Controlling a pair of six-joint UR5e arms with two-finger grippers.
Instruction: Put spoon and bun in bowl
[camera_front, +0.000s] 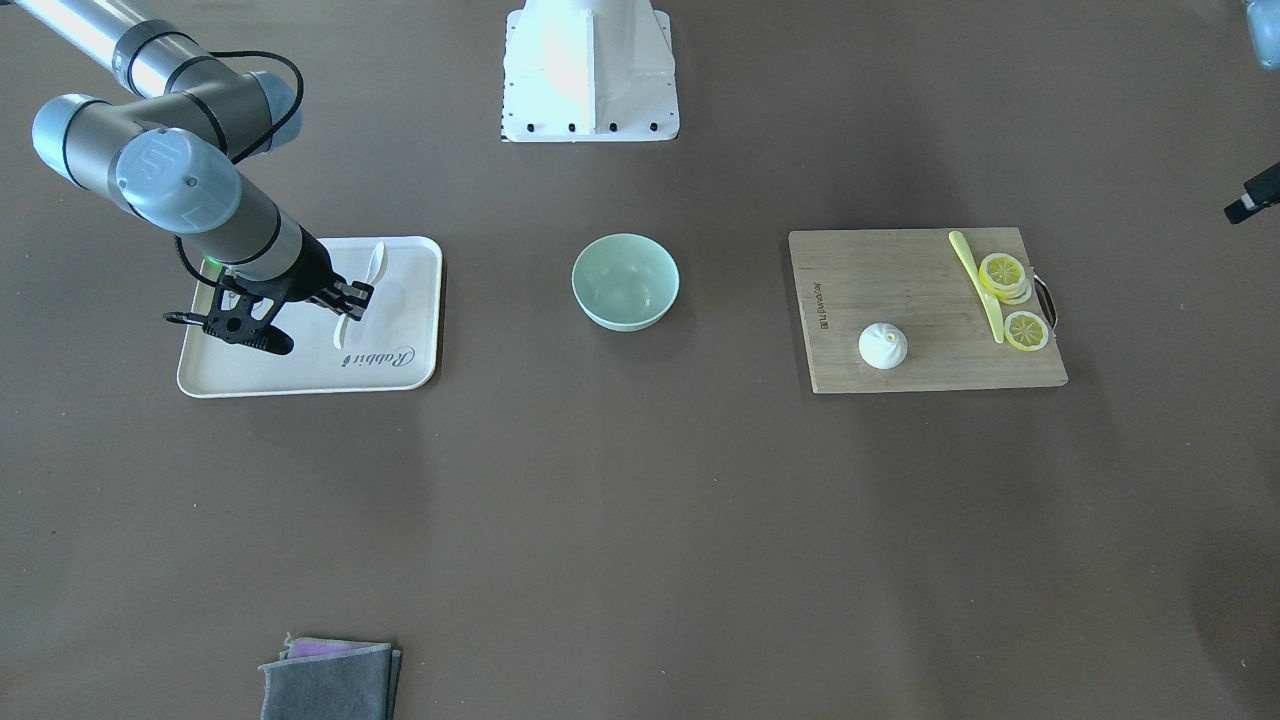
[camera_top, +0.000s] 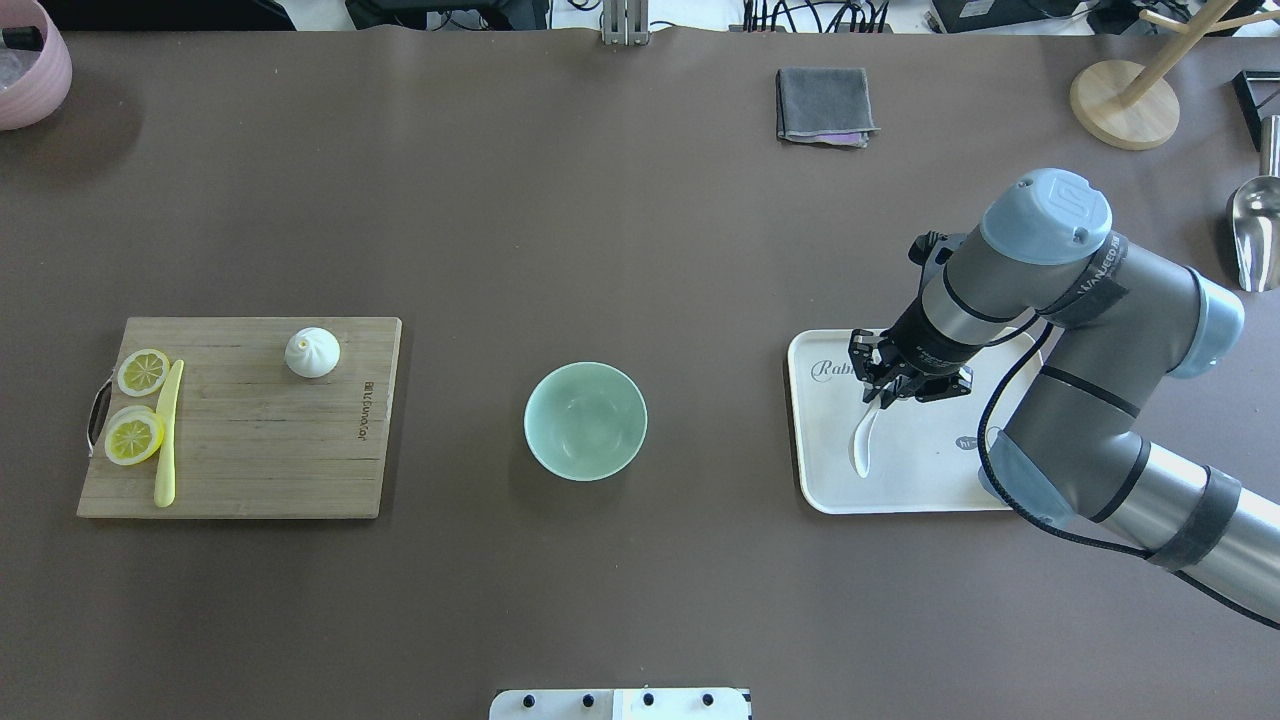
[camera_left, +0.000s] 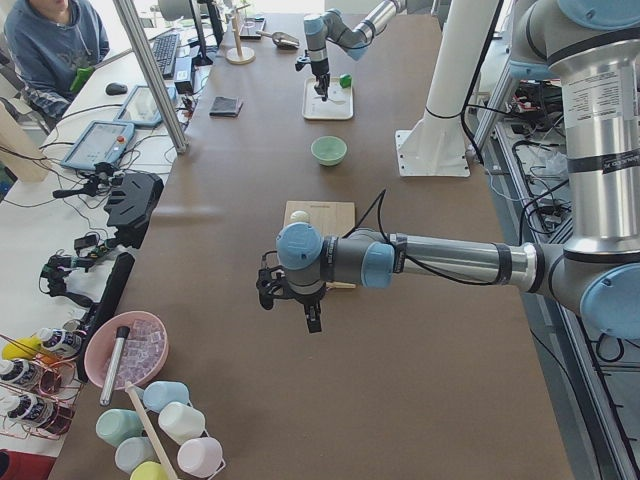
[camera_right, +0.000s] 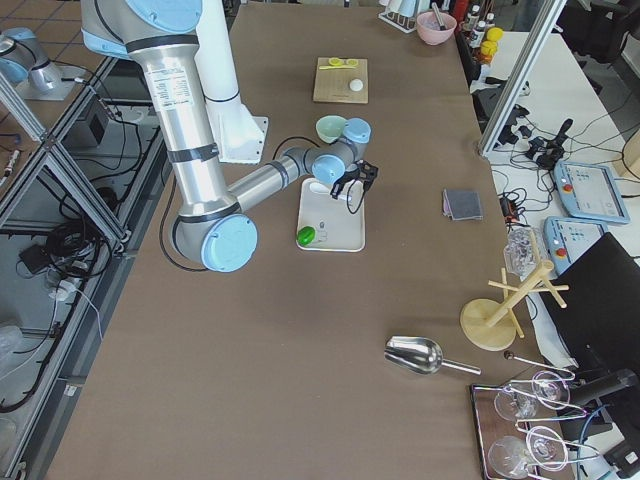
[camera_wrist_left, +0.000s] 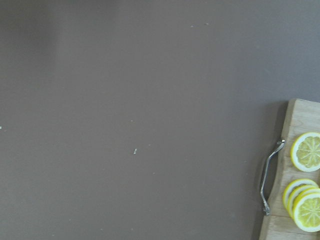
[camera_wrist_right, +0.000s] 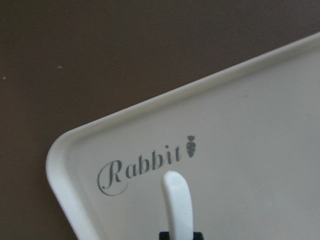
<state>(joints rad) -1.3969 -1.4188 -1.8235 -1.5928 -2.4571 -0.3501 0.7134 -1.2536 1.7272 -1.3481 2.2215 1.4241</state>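
I should release the white spoon with my right gripper inside the mint-green bowl (camera_front: 619, 296), handle resting on its tray-side rim.
The white spoon (camera_top: 862, 445) is held up above a cream tray (camera_top: 920, 480) at the table's right. My right gripper (camera_top: 880, 395) stands over the spoon's handle with its jaws closed on it. The handle's tip (camera_wrist_right: 177, 205) sticks out past the fingers in the right wrist view. The mint-green bowl (camera_top: 585, 420) stands empty at the table's middle. The white bun (camera_top: 312, 352) sits on a wooden cutting board (camera_top: 250, 450) at the left. My left gripper (camera_left: 298, 298) hovers over bare table beyond the board's handle end; I cannot tell whether it is open or shut.
A pale yellow knife (camera_top: 167, 430) and lemon slices (camera_top: 143, 372) lie on the board's left end. A green fruit (camera_right: 307, 236) sits on the tray. A grey cloth (camera_top: 823, 105), a wooden stand (camera_top: 1125, 100), a metal scoop (camera_top: 1255, 225) and a pink bowl (camera_top: 30, 60) line the far edge.
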